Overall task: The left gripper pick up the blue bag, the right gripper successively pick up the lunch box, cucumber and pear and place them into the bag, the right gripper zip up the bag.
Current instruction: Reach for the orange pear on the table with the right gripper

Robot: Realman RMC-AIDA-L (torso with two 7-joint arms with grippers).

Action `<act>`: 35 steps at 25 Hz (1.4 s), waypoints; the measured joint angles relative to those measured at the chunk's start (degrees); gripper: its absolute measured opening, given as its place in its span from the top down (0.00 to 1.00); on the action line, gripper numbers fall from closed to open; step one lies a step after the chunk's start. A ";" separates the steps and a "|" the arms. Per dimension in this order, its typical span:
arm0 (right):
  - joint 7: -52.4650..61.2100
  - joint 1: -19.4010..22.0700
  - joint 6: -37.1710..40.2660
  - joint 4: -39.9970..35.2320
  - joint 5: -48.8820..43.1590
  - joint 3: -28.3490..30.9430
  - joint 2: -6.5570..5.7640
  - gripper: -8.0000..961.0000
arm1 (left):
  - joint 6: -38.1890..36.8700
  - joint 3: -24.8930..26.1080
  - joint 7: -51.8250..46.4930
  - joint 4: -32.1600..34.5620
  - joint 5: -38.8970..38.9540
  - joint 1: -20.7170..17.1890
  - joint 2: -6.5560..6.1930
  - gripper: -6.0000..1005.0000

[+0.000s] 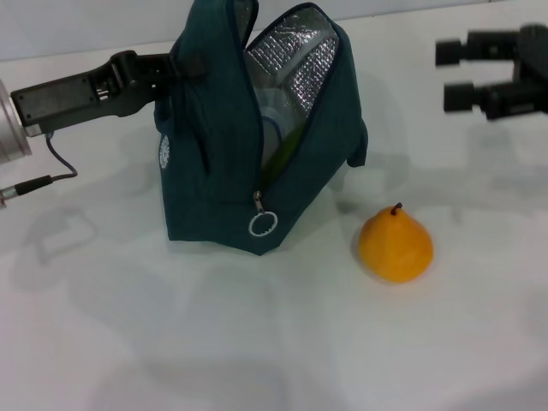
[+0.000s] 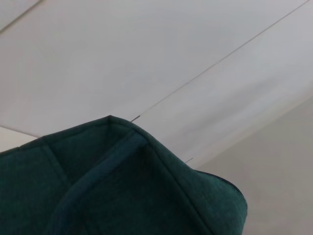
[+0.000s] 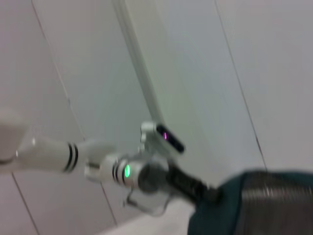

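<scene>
My right gripper is due at the pear's top by the stem (image 1: pixel 395 211) next. It should close there and lift the pear from above.
The blue bag (image 1: pixel 223 145) stands open on the white table, its silver lining showing. My left gripper (image 1: pixel 178 67) is shut on the bag's upper left side and holds it up; its fingertips are hidden in the fabric. Inside the bag I see part of the lunch box (image 1: pixel 272 127) and the green cucumber (image 1: pixel 284 151). The zipper's ring pull (image 1: pixel 263 224) hangs at the bag's front. The pear (image 1: pixel 395 245) sits on the table to the right of the bag. My right gripper (image 1: pixel 450 75) is open and empty, raised at the far right, well above and behind the pear. The bag also fills the lower part of the left wrist view (image 2: pixel 122 186).
The white table (image 1: pixel 274 342) stretches in front of the bag and the pear. The left arm's cable (image 1: pixel 51 167) trails at the left edge. The right wrist view shows the left arm (image 3: pixel 132 171) and the bag's top (image 3: pixel 259 200) against a white wall.
</scene>
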State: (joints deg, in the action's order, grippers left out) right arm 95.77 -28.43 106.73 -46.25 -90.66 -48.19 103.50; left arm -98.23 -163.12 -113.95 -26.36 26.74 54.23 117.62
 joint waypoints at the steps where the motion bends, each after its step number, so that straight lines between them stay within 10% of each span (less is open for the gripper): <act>1: -0.36 0.28 0.19 0.03 -1.45 0.02 -0.06 0.12 | 0.01 0.00 0.03 0.00 0.00 0.00 -0.01 0.91; 16: -6.72 -0.87 -7.66 0.29 -20.51 -1.04 5.78 0.18 | 0.67 -0.01 0.80 0.00 -0.40 -0.01 0.20 0.91; 35: -5.65 -2.73 -9.66 0.16 -25.25 -2.26 7.22 0.26 | 0.57 -0.01 1.02 0.00 -0.17 -0.07 0.47 0.91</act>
State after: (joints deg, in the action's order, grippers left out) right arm 90.12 -31.17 97.07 -46.09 -115.91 -50.45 110.73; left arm -97.66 -163.12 -112.94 -26.37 26.57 54.16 118.09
